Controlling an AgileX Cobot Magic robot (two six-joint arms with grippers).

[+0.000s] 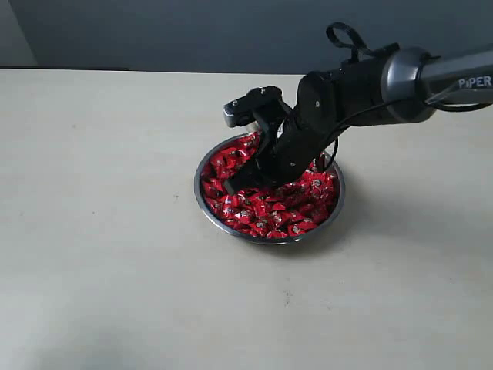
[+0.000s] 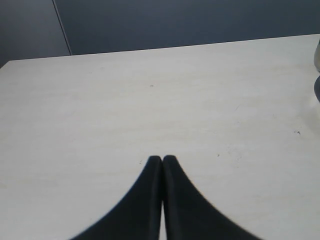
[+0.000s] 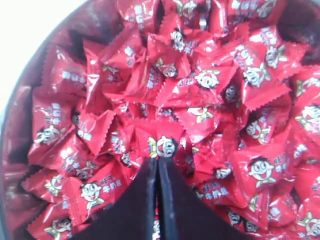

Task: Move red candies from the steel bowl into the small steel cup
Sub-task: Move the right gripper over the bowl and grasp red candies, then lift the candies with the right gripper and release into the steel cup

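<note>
I need to drop the red candy from my right gripper inside the small steel cup (image 1: 263, 110) behind the steel bowl's far rim.
The steel bowl (image 1: 197, 187) stands mid-table, heaped with red candies (image 1: 269, 213). My right gripper (image 1: 236, 185) reaches down into the left part of the heap. In the right wrist view its jaws (image 3: 160, 158) are closed together, and their tips pinch the edge of one red candy (image 3: 162, 146) with a cartoon face. More candies (image 3: 200, 85) fill that view, with the bowl's wall (image 3: 14, 150) at one side. My left gripper (image 2: 162, 160) is shut with nothing in it, above bare table. The small steel cup is partly in view at the left wrist view's right edge.
The pale tabletop (image 1: 100, 231) spreads widely around the bowl, with a dark wall (image 1: 192, 31) behind its far edge. The right arm (image 1: 362, 89) slants in from the upper right.
</note>
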